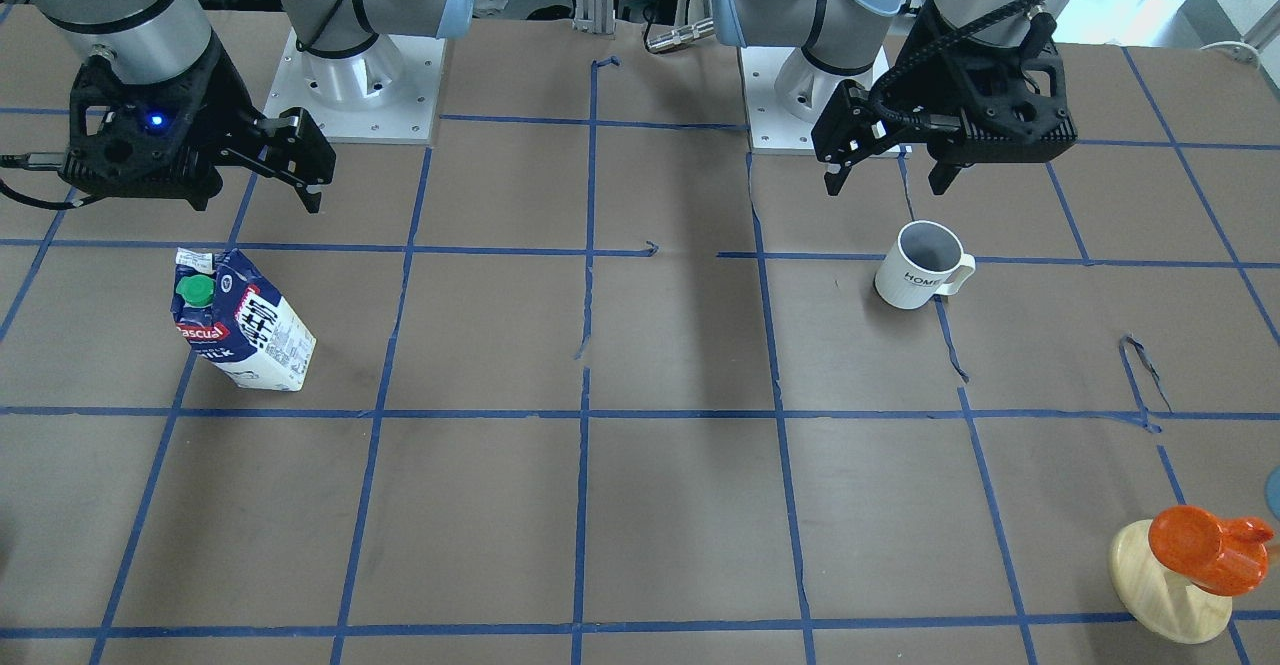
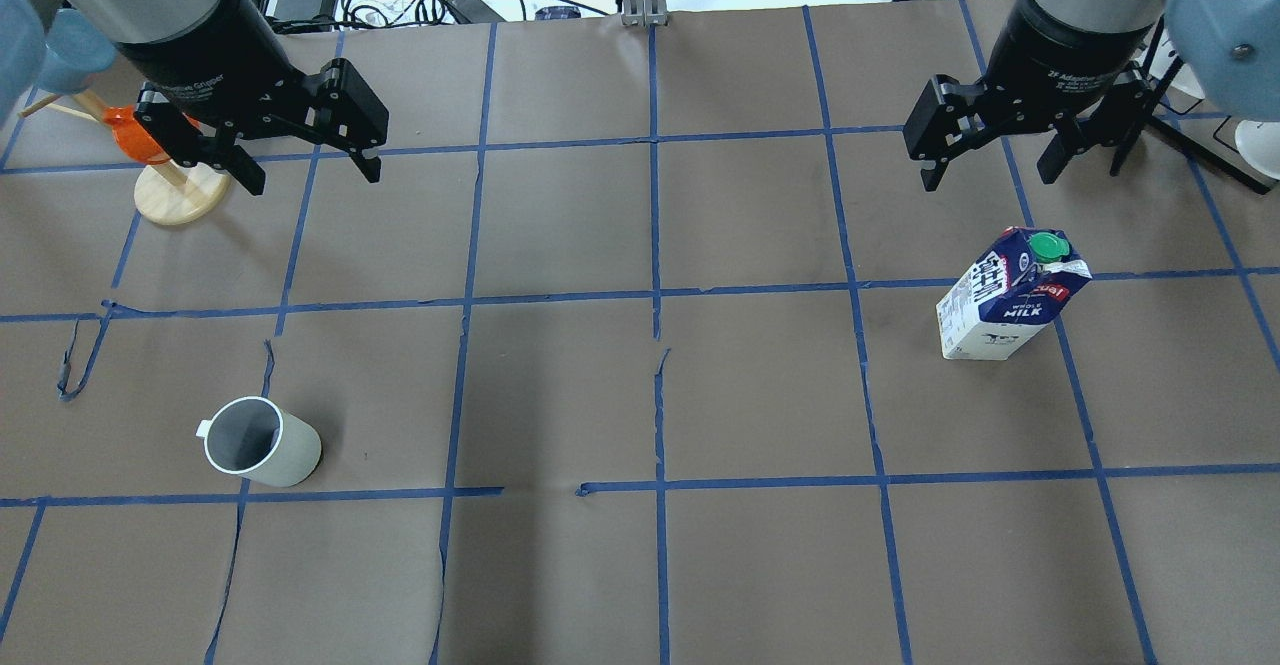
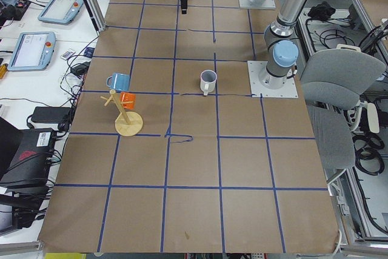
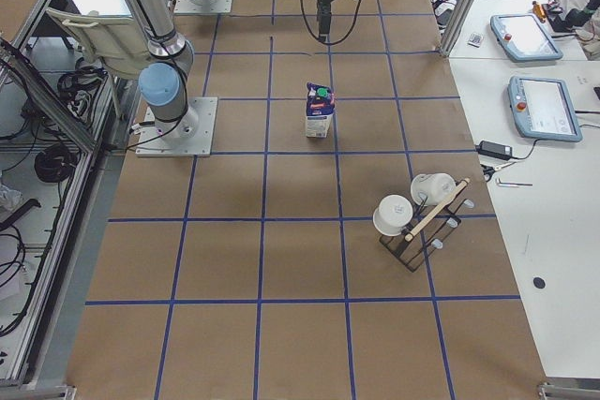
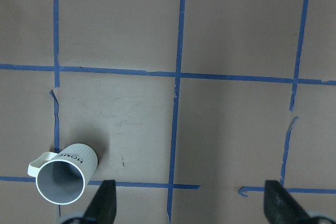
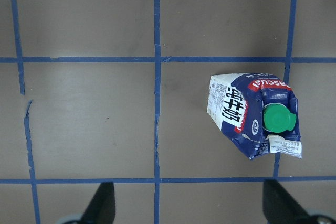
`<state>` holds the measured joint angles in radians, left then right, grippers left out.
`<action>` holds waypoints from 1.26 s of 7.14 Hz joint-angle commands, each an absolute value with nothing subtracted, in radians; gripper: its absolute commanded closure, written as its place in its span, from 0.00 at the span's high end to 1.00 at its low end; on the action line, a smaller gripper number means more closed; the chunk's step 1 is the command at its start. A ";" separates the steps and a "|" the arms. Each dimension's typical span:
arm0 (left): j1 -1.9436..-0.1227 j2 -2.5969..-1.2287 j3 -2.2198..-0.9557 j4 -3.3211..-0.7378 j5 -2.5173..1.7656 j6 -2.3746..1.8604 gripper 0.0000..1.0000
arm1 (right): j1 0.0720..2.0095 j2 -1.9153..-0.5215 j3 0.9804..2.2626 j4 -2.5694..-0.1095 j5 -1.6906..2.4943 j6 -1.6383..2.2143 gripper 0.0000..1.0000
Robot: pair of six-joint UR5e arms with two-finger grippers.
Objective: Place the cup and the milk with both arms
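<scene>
The milk carton's top (image 1: pixel 217 276) (image 6: pixel 265 132) is the next place for my right gripper to go and close, with its fingers on both sides beside the green cap.
The white cup (image 1: pixel 920 265) stands upright on the brown paper, handle to the side; it also shows in the overhead view (image 2: pixel 262 442) and the left wrist view (image 5: pixel 63 178). My left gripper (image 1: pixel 887 185) is open and empty, raised above the table just on the robot side of the cup. The blue and white milk carton (image 1: pixel 243 320) with a green cap stands upright, also seen in the overhead view (image 2: pixel 1008 295) and the right wrist view (image 6: pixel 254 114). My right gripper (image 2: pixel 988 179) is open and empty, raised near the carton.
A wooden mug tree (image 1: pixel 1170 585) with an orange mug (image 1: pixel 1205 545) stands at the table's right end. A black rack with white cups (image 4: pixel 417 217) stands at the left end. Blue tape lines grid the brown paper (image 2: pixel 650 385).
</scene>
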<state>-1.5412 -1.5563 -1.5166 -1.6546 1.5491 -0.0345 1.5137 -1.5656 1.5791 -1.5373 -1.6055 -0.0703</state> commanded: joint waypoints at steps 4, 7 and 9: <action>-1.532 -1.464 -1.699 -1.666 1.598 -0.008 1.00 | 1.387 -1.499 1.594 -1.586 -1.651 -0.065 1.00; -1.488 -1.431 -1.857 -1.611 1.611 0.059 1.00 | 1.350 -1.488 1.701 -1.670 -1.648 -0.104 1.00; -1.360 -1.440 -2.012 -1.500 1.656 0.177 1.00 | 1.289 -1.485 1.782 -1.750 -1.640 -0.202 1.00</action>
